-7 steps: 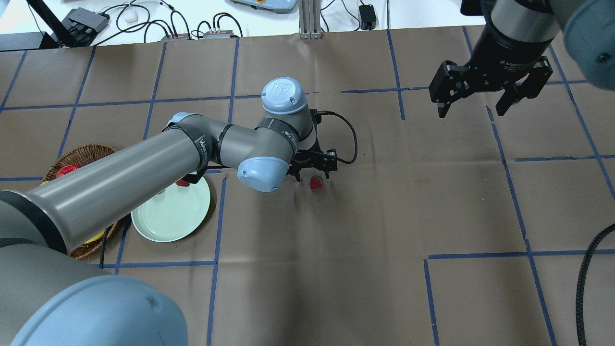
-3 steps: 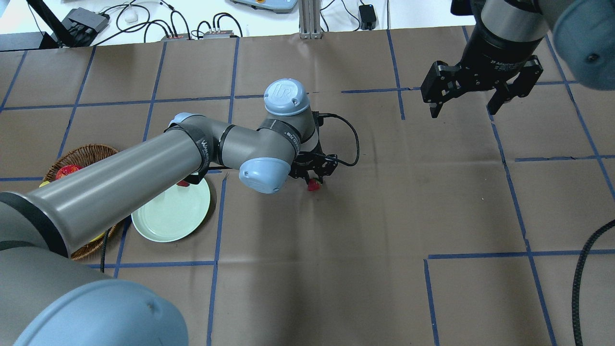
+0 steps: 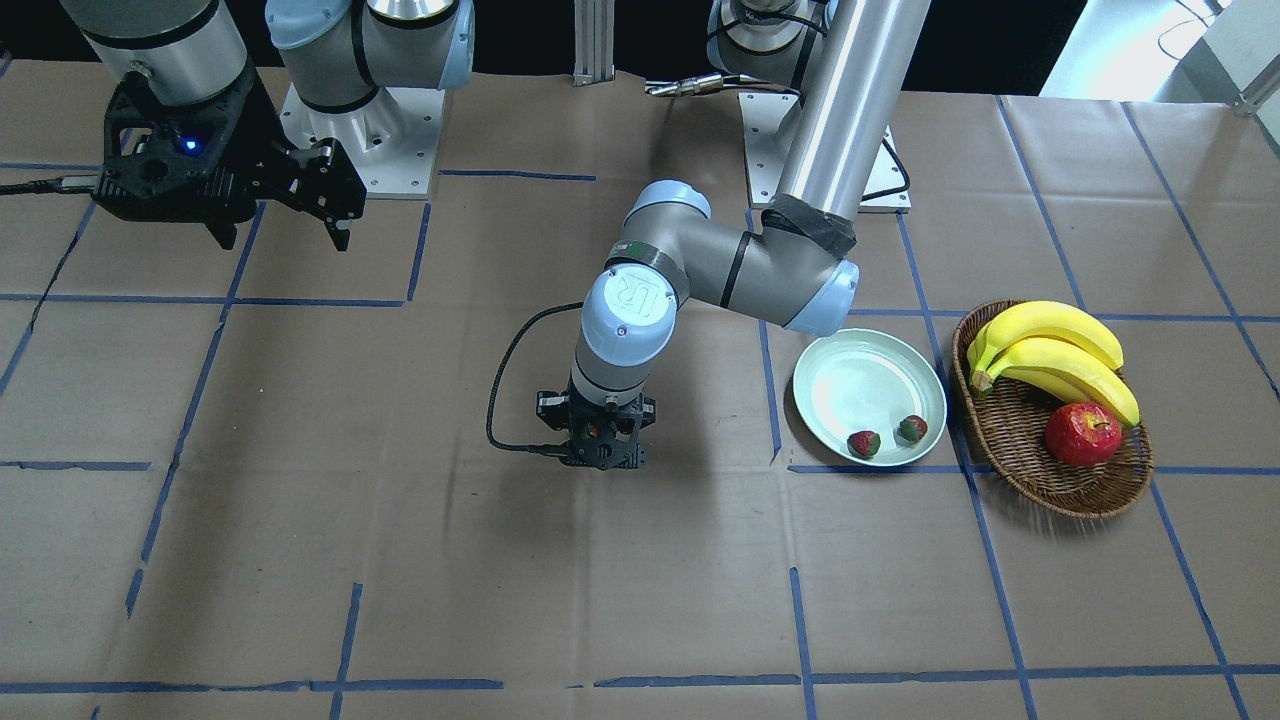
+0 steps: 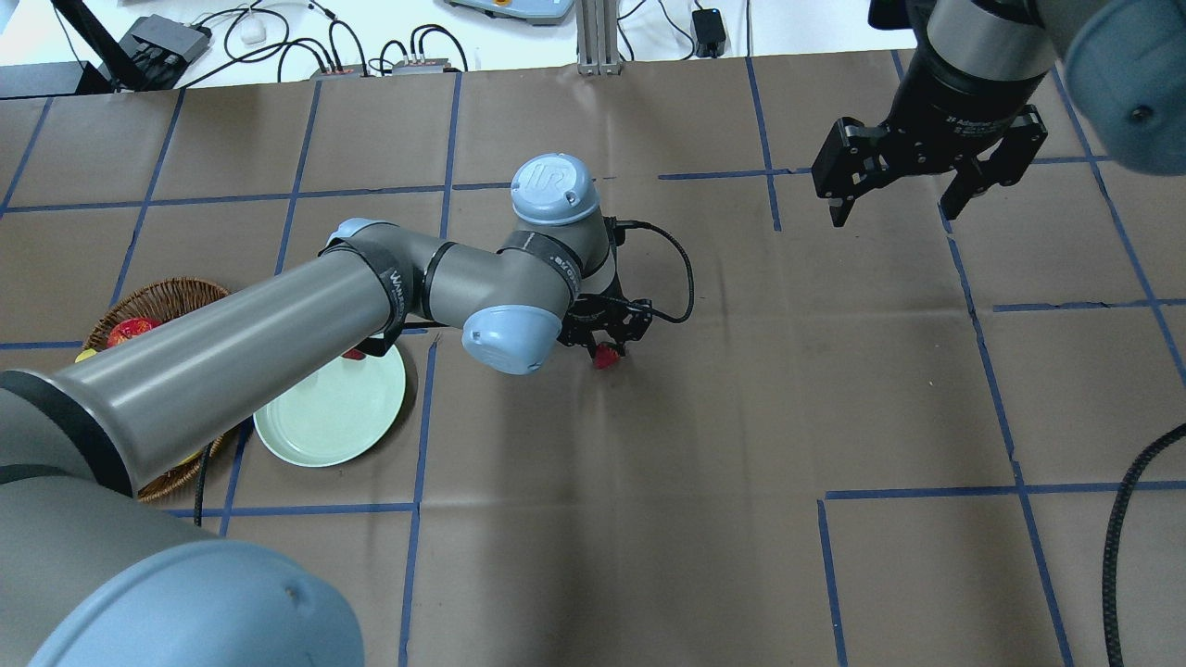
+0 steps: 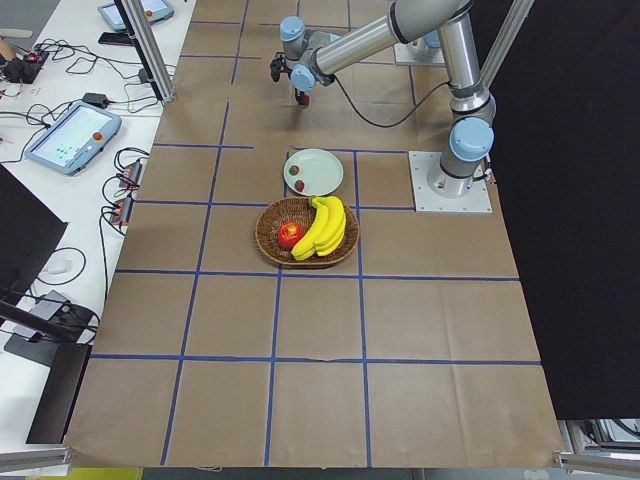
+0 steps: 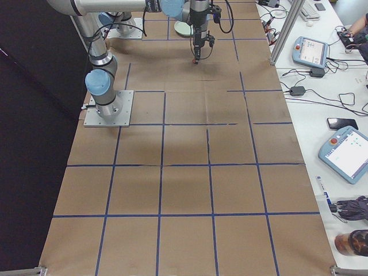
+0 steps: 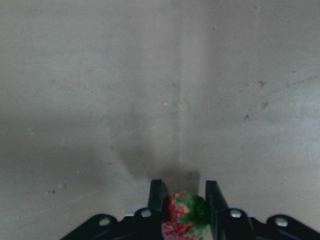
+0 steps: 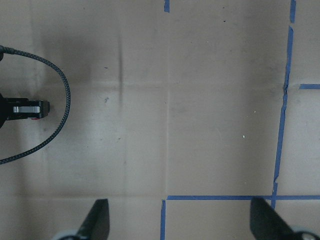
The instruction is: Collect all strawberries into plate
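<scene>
Next, I release the strawberry from my left gripper on a bare part of the plate (image 3: 884, 374), close beside the other strawberries.
My left gripper (image 4: 607, 347) is near the table's middle, pointing down, shut on a small red strawberry (image 7: 182, 216) with a green top. The strawberry shows between the two fingers (image 7: 157, 200) in the left wrist view and peeks out red in the overhead view (image 4: 605, 358). It is at or just above the paper. Two more strawberries (image 3: 864, 443) (image 3: 912, 429) lie on the pale mint-green plate (image 3: 860, 375), to the robot's left of that gripper. My right gripper (image 4: 896, 213) is open and empty, high over the far right of the table.
A brown wicker basket (image 3: 1040, 485) with bananas (image 3: 1050, 345) and a red apple (image 3: 1082, 435) stands right beside the plate. The left gripper's black cable (image 4: 681, 269) loops over the paper. Blue tape lines grid the brown table cover.
My left gripper came down over the strawberry and shut on it. My right gripper moved a little toward the left one and stayed open.
</scene>
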Tool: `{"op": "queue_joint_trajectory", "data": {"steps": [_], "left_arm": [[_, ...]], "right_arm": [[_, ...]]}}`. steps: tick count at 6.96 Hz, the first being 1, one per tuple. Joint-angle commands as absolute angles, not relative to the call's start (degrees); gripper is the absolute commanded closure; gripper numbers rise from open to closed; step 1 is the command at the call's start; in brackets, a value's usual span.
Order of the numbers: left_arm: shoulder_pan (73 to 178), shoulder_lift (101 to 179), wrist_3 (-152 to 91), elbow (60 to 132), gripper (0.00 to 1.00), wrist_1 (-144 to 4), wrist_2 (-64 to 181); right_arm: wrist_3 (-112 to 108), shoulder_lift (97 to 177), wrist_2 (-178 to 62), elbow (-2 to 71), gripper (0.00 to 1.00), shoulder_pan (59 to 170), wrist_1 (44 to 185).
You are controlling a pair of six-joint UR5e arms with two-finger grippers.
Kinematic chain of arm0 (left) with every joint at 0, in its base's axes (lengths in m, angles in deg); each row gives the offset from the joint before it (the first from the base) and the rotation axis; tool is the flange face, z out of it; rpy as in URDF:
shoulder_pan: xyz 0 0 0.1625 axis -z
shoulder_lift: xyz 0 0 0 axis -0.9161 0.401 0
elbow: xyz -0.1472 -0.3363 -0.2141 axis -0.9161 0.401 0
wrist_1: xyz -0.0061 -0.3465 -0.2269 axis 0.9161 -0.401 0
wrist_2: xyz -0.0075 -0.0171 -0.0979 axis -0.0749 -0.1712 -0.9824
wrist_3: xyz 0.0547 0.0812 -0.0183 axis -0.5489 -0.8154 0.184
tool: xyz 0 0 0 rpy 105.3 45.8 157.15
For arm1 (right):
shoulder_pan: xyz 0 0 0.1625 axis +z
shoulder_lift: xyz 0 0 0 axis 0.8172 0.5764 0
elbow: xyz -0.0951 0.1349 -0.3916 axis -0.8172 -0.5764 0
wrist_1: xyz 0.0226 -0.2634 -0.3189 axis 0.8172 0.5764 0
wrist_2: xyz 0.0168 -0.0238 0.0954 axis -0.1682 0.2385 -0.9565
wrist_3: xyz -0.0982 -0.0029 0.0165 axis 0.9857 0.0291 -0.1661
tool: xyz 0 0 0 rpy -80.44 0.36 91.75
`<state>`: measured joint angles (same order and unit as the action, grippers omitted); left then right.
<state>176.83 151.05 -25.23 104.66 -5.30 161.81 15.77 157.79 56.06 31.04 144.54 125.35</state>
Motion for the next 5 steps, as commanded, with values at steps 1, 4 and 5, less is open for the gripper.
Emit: {"op": "queue_joint_trajectory", "data": {"steps": [1, 4, 5], "left_arm": [[176.84, 150.93, -25.32, 104.67, 1.00, -5.47, 161.78], [172.82, 144.89, -35.10, 104.59, 1.00, -10.79, 165.88], [168.19, 141.04, -43.60, 104.85, 1.00, -17.18, 170.96]], "right_arm": [[17.07, 157.67, 56.28, 31.20, 0.00, 144.45, 125.42], [17.43, 157.58, 56.11, 31.20, 0.00, 144.37, 125.51], [17.43, 157.58, 56.11, 31.29, 0.00, 144.37, 125.51]]}}
